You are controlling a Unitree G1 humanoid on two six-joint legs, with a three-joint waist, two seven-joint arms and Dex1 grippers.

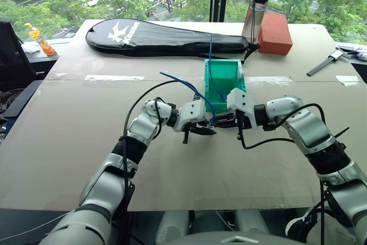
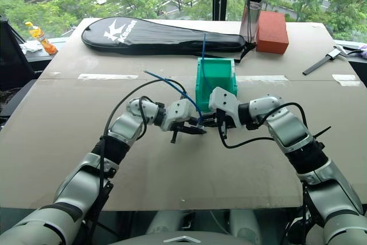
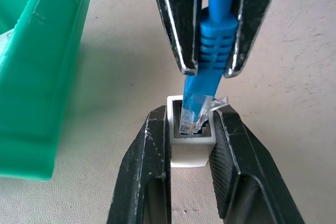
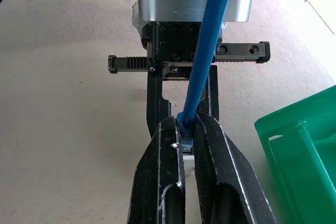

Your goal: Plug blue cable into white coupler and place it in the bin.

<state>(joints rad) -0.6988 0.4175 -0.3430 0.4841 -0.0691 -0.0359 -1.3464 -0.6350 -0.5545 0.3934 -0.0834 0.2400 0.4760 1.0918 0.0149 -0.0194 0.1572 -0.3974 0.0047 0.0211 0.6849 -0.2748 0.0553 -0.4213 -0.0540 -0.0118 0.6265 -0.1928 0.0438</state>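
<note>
Next, I set the white coupler down inside the green bin (image 1: 225, 92) with my left gripper, near the low front side of the bin.
In front of the green bin (image 1: 225, 81), both grippers meet above the table. My left gripper (image 3: 191, 116) is shut on the white coupler (image 3: 191, 150), with its socket facing the other hand. My right gripper (image 4: 186, 124) is shut on the blue cable (image 4: 207, 51) at the ribbed boot (image 3: 214, 35). The clear plug (image 3: 195, 113) sits tilted in the mouth of the socket. From the grip, the cable (image 1: 189, 89) arcs up and back to the left. Another blue cable (image 1: 210, 55) stands up out of the bin.
A black racket bag (image 1: 160, 37) lies across the far side of the table. A red-brown block (image 1: 275, 34) and a grey bottle (image 1: 256, 15) stand behind the bin. A hand tool (image 1: 327, 62) lies far right, and an orange bottle (image 1: 40, 38) far left.
</note>
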